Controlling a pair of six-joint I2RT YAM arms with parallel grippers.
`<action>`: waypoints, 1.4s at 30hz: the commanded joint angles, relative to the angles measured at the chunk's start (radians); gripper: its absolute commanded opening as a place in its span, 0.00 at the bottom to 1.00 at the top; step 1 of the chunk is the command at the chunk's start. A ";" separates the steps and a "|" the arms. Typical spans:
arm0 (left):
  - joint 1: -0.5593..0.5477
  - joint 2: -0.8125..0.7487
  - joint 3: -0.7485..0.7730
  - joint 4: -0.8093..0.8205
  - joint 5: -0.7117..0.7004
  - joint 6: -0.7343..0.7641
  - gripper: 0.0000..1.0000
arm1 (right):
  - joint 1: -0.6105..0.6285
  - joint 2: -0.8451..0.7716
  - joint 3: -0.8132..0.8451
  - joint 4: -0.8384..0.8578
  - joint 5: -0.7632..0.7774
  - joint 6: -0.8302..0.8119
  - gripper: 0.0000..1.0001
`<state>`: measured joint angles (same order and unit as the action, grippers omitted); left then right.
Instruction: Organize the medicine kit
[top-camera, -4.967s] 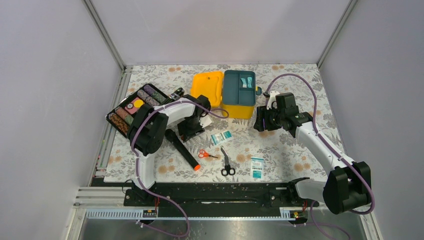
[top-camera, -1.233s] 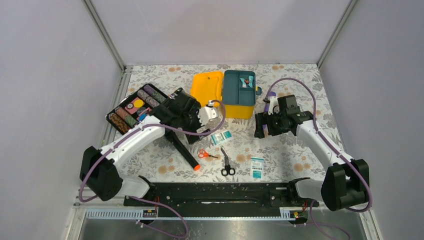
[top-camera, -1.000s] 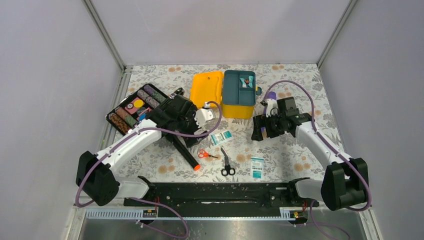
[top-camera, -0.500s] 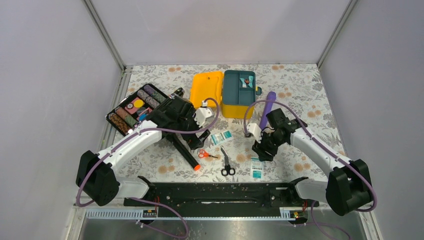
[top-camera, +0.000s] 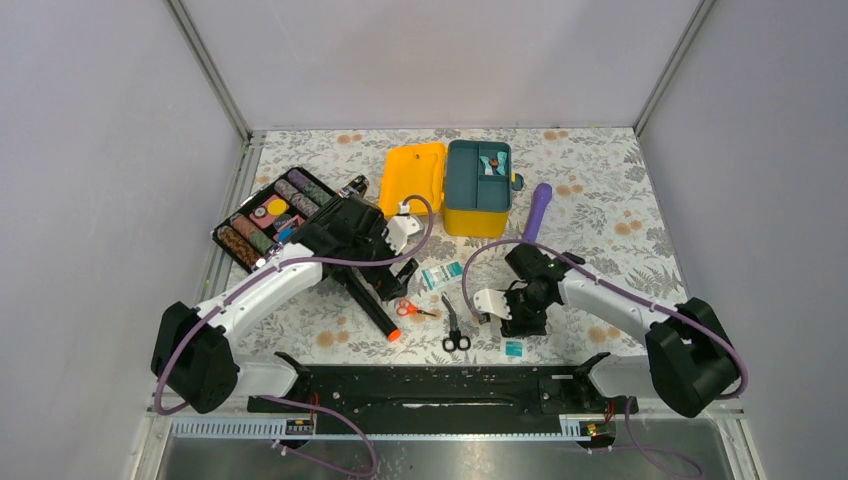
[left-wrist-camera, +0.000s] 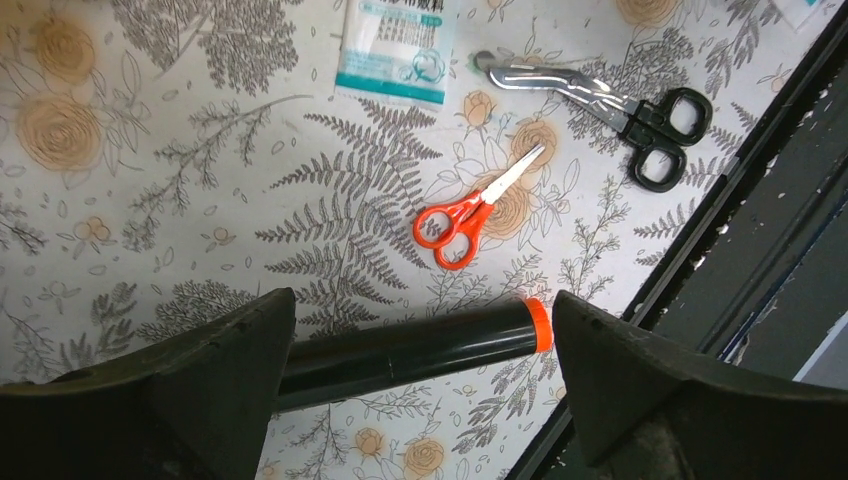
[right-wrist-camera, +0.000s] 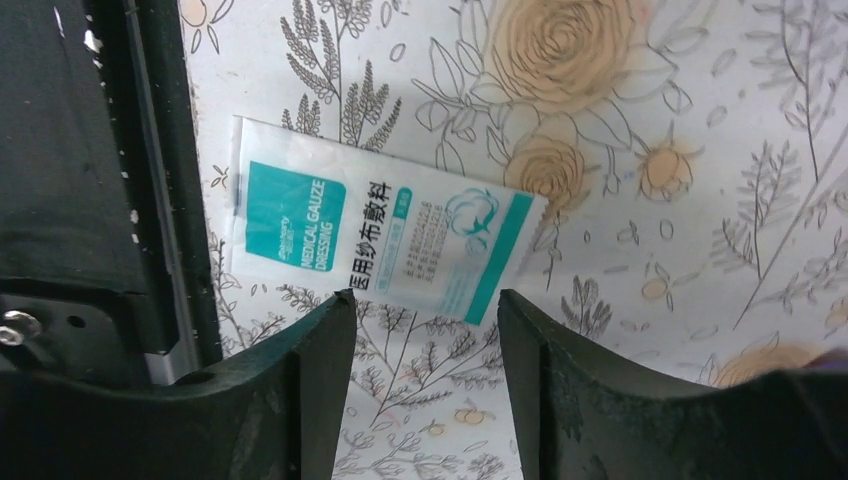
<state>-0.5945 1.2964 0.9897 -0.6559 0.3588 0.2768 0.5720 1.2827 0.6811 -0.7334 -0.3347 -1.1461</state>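
Observation:
I can see the gauze packet's long edge lying across my right gripper's open fingers. I need to lift that gripper, turn it and pinch the packet by its teal-striped end (right-wrist-camera: 500, 258).
The medicine kit (top-camera: 473, 218) stands open at the back, yellow lid (top-camera: 415, 178) flat to its left, teal insert (top-camera: 480, 175) showing. A purple tube (top-camera: 537, 210) lies just right of it. My left gripper (top-camera: 395, 282) (left-wrist-camera: 422, 300) hangs open over a black tube with an orange cap (top-camera: 370, 305) (left-wrist-camera: 410, 350). Orange scissors (top-camera: 412, 309) (left-wrist-camera: 470, 215), black scissors (top-camera: 453, 325) (left-wrist-camera: 620, 100) and a gauze packet (top-camera: 442, 275) (left-wrist-camera: 395, 50) lie nearby. My right gripper (top-camera: 512, 315) (right-wrist-camera: 425, 300) is open, empty, low over another gauze packet (top-camera: 514, 347) (right-wrist-camera: 380, 240) just beyond its tips.
A black tray of coloured rolls (top-camera: 270, 215) sits at the left, beside my left arm. The black base rail (top-camera: 440, 380) (right-wrist-camera: 80, 150) runs along the near edge, close to the right gripper's packet. White walls enclose the floral table.
My right arm has swung away from the purple tube, which stays by the kit, to the near gauze packet; its jaws have narrowed. The left gripper has risen and opened wide over the black tube.

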 joint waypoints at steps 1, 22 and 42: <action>0.012 -0.038 -0.037 0.057 0.023 -0.032 0.99 | 0.057 0.044 -0.016 0.058 0.049 -0.097 0.61; 0.114 0.008 0.109 0.088 0.258 -0.136 0.99 | 0.104 -0.017 0.010 0.116 0.196 -0.027 0.00; 0.112 0.038 0.278 -0.055 0.110 -0.123 0.97 | -0.080 0.051 0.156 0.167 0.238 1.288 0.56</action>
<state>-0.4797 1.3739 1.1904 -0.6727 0.5255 0.1287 0.5266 1.3010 0.8154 -0.5526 -0.1280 -0.1291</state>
